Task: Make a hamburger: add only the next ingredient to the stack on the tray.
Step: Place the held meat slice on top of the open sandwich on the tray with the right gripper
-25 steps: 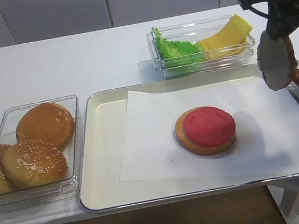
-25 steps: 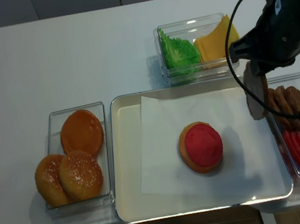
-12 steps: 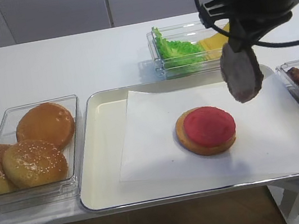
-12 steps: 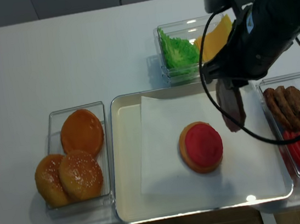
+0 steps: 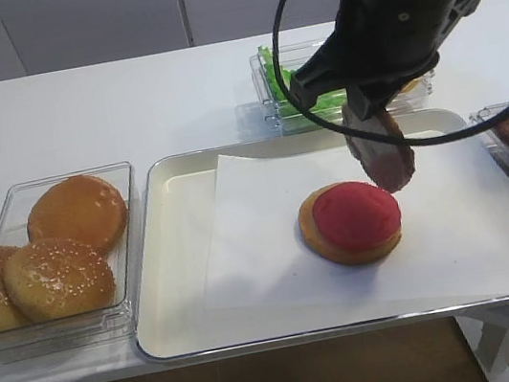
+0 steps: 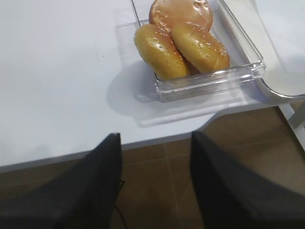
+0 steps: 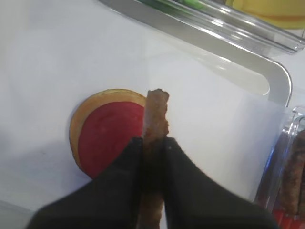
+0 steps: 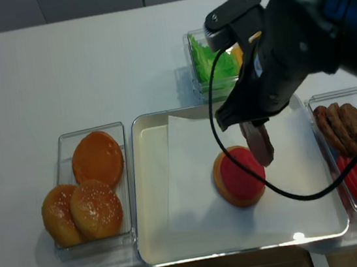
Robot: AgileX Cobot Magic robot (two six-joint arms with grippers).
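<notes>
My right gripper is to release the brown patty on the red disc (image 8: pixel 236 178) (image 7: pixel 107 134) that sits on top of the tan bun half.
The patty (image 5: pixel 384 157) hangs on edge, pinched between the fingers of my right gripper (image 7: pixel 153 140), which is shut on it. This brown patty (image 7: pixel 156 113) hovers just over the right rim of the stack (image 5: pixel 350 221), a tan bun half topped by a red disc (image 7: pixel 108 133). From above, the patty (image 8: pixel 259 142) overlaps the stack (image 8: pixel 237 177) on the paper sheet of the cream tray (image 5: pixel 175 252). My left gripper (image 6: pixel 155 136) is open and holds nothing, out past the table's front edge over the brown floor.
A clear box of buns (image 5: pixel 51 252) stands left of the tray. Behind the tray is a box of lettuce and cheese (image 5: pixel 302 91). At the right, a box (image 8: pixel 352 150) holds more patties and red slices.
My right gripper has carried the patty leftward from over the right box's edge to just above the stack's right side. The left gripper has not visibly changed.
</notes>
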